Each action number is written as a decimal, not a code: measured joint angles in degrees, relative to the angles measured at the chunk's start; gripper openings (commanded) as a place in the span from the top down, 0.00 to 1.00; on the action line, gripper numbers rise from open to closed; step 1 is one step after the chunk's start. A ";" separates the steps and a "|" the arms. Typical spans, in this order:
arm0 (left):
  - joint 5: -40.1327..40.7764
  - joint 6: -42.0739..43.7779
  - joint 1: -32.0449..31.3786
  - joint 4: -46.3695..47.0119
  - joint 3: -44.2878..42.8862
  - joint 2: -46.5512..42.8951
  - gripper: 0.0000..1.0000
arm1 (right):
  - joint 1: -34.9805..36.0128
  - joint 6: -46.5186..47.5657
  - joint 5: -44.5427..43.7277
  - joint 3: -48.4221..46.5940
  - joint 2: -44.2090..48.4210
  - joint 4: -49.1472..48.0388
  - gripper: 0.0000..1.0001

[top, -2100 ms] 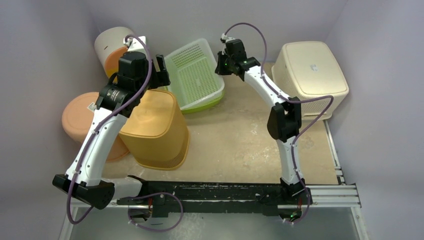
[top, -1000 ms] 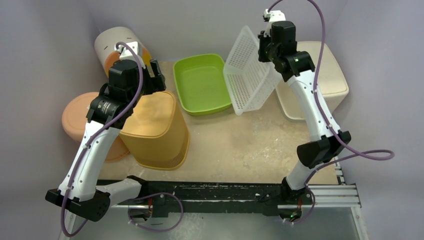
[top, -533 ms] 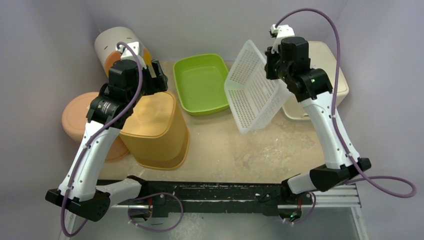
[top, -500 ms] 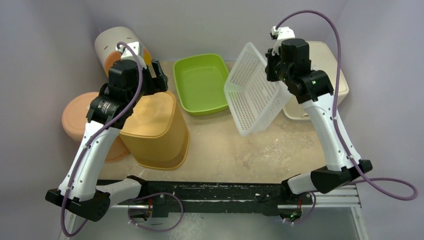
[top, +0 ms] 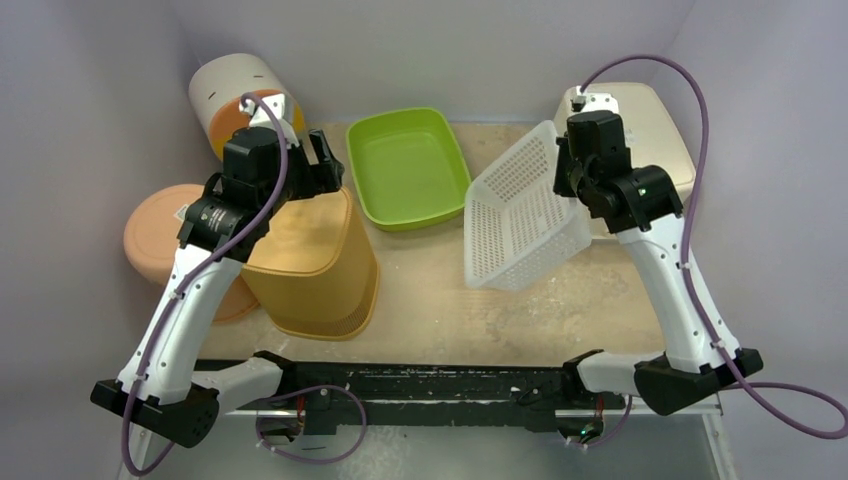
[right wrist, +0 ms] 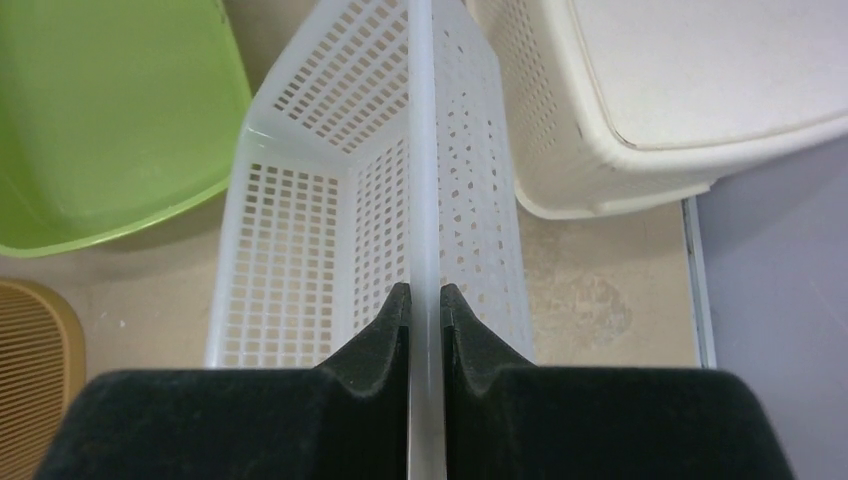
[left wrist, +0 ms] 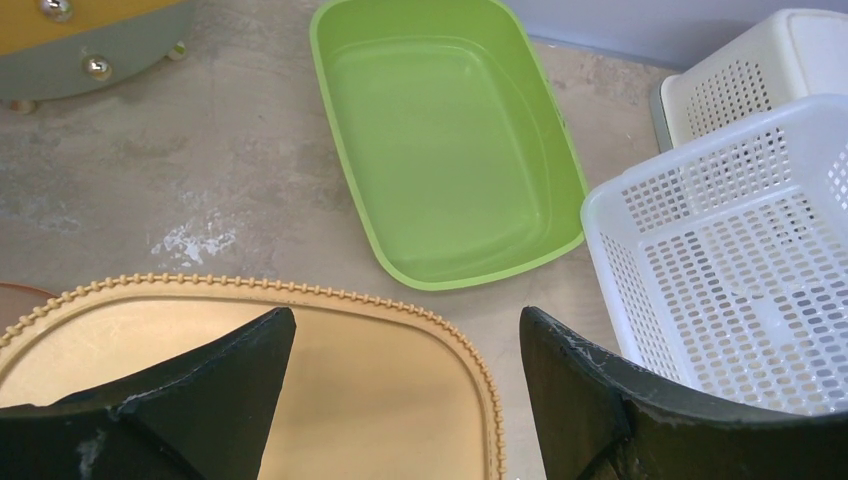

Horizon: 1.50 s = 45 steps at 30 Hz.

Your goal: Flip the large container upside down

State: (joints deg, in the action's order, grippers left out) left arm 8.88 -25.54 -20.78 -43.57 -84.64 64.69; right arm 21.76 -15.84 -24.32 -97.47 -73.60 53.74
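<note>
Next, my right gripper lowers the white perforated basket and lifts it by the rim point(top: 467, 232) nearest the green tub, because the green tub blocks the basket's tipping rim.
The white perforated basket point(top: 520, 225) hangs tilted on its side above the table, between the green tub point(top: 408, 165) and the cream bin point(top: 650, 120). Its open mouth faces left. My right gripper point(top: 566, 165) is shut on its rim; in the right wrist view the fingers point(right wrist: 424, 290) pinch the thin white rim of the basket point(right wrist: 300, 240). My left gripper point(top: 325, 160) is open and empty above the back edge of the yellow basket point(top: 310, 255). In the left wrist view its jaws point(left wrist: 405, 325) stand wide apart over that basket's flat beaded bottom point(left wrist: 370, 400).
The green tub point(left wrist: 440, 150) lies open side up at the back middle. The cream bin point(right wrist: 680, 70) stands upside down at the back right. An orange round bucket point(top: 155, 235) and a cream cylinder point(top: 225, 85) stand at the left. Walls close in on both sides.
My right gripper has lifted the white basket out of the green tub, and carried it right and forward, tilted on its side. My left gripper has barely moved.
</note>
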 measured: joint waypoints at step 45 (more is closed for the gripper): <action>-0.55 -2.29 -0.63 0.09 0.22 -2.64 0.20 | 16.02 -0.70 -17.88 -1.40 -19.54 4.59 1.00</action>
State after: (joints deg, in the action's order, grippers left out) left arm 8.34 -27.83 -21.41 -43.48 -84.42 62.04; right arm 37.78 -16.53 -42.19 -98.87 -93.14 58.33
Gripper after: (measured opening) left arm 0.800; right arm 0.117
